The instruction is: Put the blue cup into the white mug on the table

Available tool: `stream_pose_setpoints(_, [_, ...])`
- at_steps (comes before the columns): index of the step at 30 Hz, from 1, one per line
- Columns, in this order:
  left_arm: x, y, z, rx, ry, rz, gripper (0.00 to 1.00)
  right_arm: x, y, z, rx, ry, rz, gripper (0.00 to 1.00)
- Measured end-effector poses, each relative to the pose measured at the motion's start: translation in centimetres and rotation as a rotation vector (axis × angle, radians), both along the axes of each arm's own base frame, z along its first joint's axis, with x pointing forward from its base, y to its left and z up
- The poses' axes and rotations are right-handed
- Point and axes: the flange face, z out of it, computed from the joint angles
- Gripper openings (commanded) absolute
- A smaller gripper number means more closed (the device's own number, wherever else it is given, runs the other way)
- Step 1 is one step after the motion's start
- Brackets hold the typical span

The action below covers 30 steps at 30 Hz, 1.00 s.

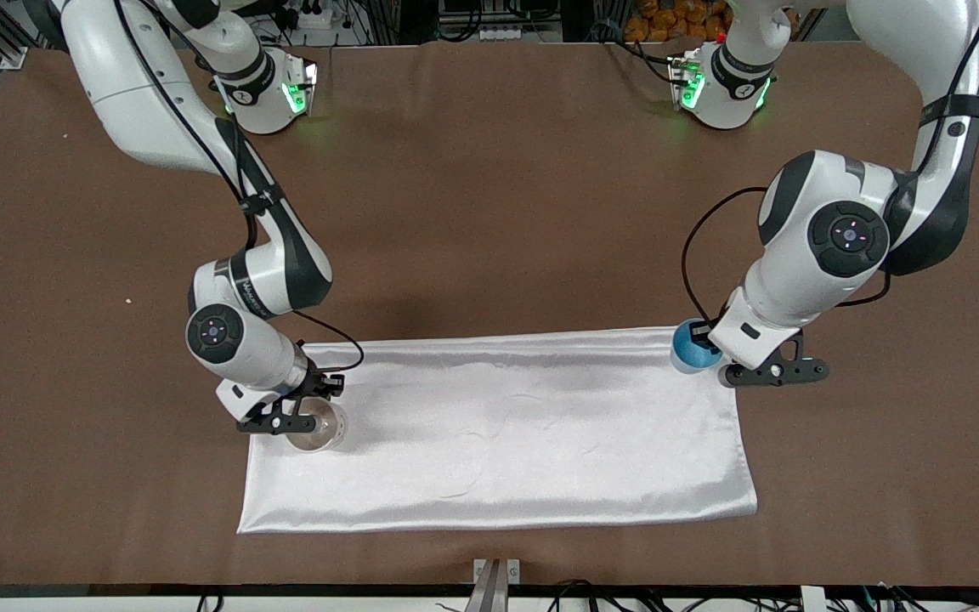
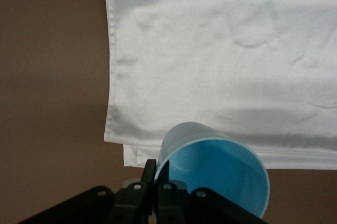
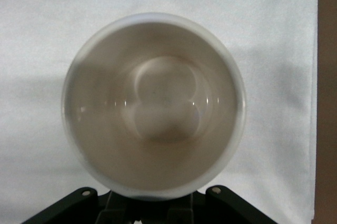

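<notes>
Next, my right gripper lets the white mug go on the brown table point(image 1: 449, 272) between the cloth and the bases of the arms.
The blue cup point(image 1: 693, 348) is pinched by its rim in my left gripper point(image 1: 713, 347), over the corner of the white cloth at the left arm's end. In the left wrist view the fingers point(image 2: 150, 169) are closed on the cup's wall point(image 2: 210, 166), one inside and one outside. The white mug point(image 1: 317, 427) is upright at the cloth's other end, at my right gripper point(image 1: 296, 418). In the right wrist view the mug point(image 3: 152, 105) shows its beige inside and hides the fingertips, and its handle is hidden. The gripper seems shut on it.
A white satin cloth point(image 1: 523, 433) lies flat on the brown table point(image 1: 489, 212), nearer to the front camera than the arms' bases. Both arms reach down to the cloth's two ends. A metal bracket point(image 1: 496, 582) sits at the table's front edge.
</notes>
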Motion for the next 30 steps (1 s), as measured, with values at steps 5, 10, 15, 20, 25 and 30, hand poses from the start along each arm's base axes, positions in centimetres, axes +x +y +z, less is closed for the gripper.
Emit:
stream_pose_setpoints(5, [-0.6,-0.3,1.1,-0.010,0.013,0.003,0.00,-2.9,0.7,0.8,-0.004,-0.001,0.024,0.00])
stream_pose_setpoints(10, [-1.6,-1.3,1.9,-0.018,0.037,-0.005,0.00,-6.9,1.1,0.6,0.009,-0.056,0.044,0.00])
stream_pose_setpoints(15, [-2.5,-2.7,2.4,-0.019,0.055,0.019,0.00,-11.2,1.2,-0.7,0.020,-0.093,0.050,0.00])
stream_pose_setpoints(20, [-3.4,-4.8,2.6,-0.028,0.058,0.041,0.00,-14.7,3.1,-1.3,0.039,-0.114,0.003,0.00])
stream_pose_setpoints(25, [-4.2,-6.3,2.6,-0.031,0.065,0.043,0.00,-17.8,8.1,-1.1,0.061,-0.107,-0.046,0.00])
stream_pose_setpoints(30, [-4.7,-7.2,2.3,-0.030,0.072,0.053,0.00,-21.1,13.1,-0.7,0.080,-0.098,-0.059,0.00])
